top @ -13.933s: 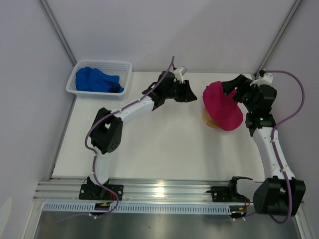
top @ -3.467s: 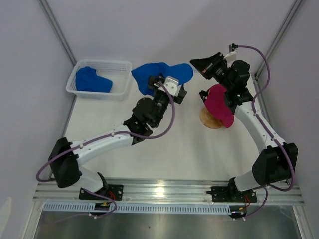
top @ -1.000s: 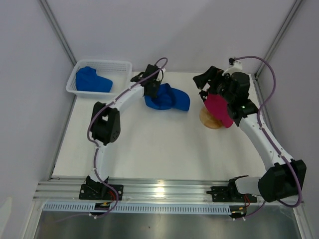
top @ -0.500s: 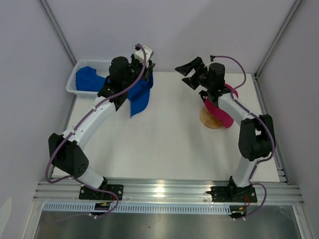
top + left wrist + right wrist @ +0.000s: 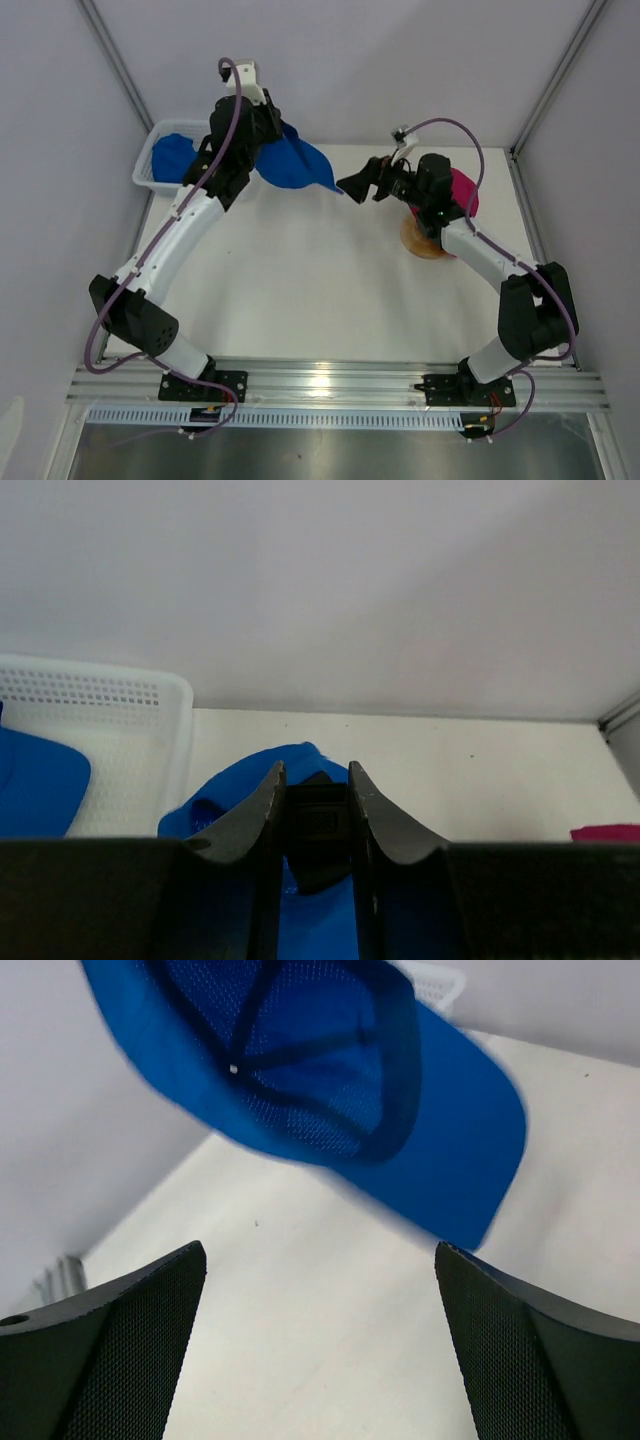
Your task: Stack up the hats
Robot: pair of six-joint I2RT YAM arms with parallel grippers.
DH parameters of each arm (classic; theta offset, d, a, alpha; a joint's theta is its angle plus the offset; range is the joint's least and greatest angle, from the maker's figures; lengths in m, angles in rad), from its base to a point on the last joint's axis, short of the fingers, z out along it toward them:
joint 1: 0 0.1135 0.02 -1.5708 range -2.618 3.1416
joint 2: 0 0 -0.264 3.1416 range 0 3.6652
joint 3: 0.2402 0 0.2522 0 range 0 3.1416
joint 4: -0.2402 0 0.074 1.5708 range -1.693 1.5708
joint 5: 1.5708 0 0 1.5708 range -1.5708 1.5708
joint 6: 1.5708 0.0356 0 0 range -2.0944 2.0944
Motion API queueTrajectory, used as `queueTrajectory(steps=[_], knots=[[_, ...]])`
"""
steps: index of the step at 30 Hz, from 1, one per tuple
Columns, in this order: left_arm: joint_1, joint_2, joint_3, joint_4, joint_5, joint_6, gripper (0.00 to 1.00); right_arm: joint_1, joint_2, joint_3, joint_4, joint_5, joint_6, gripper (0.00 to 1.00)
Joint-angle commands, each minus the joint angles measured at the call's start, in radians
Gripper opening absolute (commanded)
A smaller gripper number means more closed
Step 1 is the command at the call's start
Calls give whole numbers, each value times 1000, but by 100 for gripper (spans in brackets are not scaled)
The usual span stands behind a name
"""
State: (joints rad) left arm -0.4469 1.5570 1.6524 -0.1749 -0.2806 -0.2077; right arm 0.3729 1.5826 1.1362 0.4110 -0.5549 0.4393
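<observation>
I will close my right gripper on the brim's front edge [image 5: 333, 186] [image 5: 494, 1180] of the blue hat hanging from my left gripper, opposite the hat's black back strap.
My left gripper [image 5: 270, 130] is raised above the table's back left and shut on a royal blue hat [image 5: 296, 165]. In the left wrist view its fingers [image 5: 268, 800] pinch the black back strap of this hat [image 5: 235, 780]. My right gripper [image 5: 358, 184] stands open just right of the brim, apart from it. Its wrist view looks up into the hollow of the blue hat [image 5: 320, 1070], and nothing lies between its fingertips [image 5: 190, 1260]. A magenta-pink hat [image 5: 463, 190] sits on the round wooden stand [image 5: 422, 243]. Another blue hat [image 5: 173, 153] lies in the basket.
The white mesh basket [image 5: 150, 140] stands at the back left corner, and its wall [image 5: 120, 730] shows in the left wrist view. White walls close in the back and both sides. The right forearm passes over the wooden stand.
The left arm has moved left and lifted the blue hat off the table. The right gripper has dropped and moved left toward the brim, still open.
</observation>
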Motion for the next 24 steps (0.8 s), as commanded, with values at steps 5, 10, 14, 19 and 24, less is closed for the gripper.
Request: queueTrajectory(steps=[5,10,14,19,24], knots=[[-3,-20,239,-259,-137,-274,1,227,-153,-168,72,300,-525,100],[-4,-52,249,-330,-9,-341,1,380,-136,-150,112,522,-781,99],[-4,-138,183,-296,17,-340,1,403,-128,-119,129,582,-855,99],[-4,-198,146,-291,46,-407,1,411,-156,-81,104,425,-766,99],[-4,-219,149,-293,47,-415,1,472,-200,-98,95,417,-761,99]])
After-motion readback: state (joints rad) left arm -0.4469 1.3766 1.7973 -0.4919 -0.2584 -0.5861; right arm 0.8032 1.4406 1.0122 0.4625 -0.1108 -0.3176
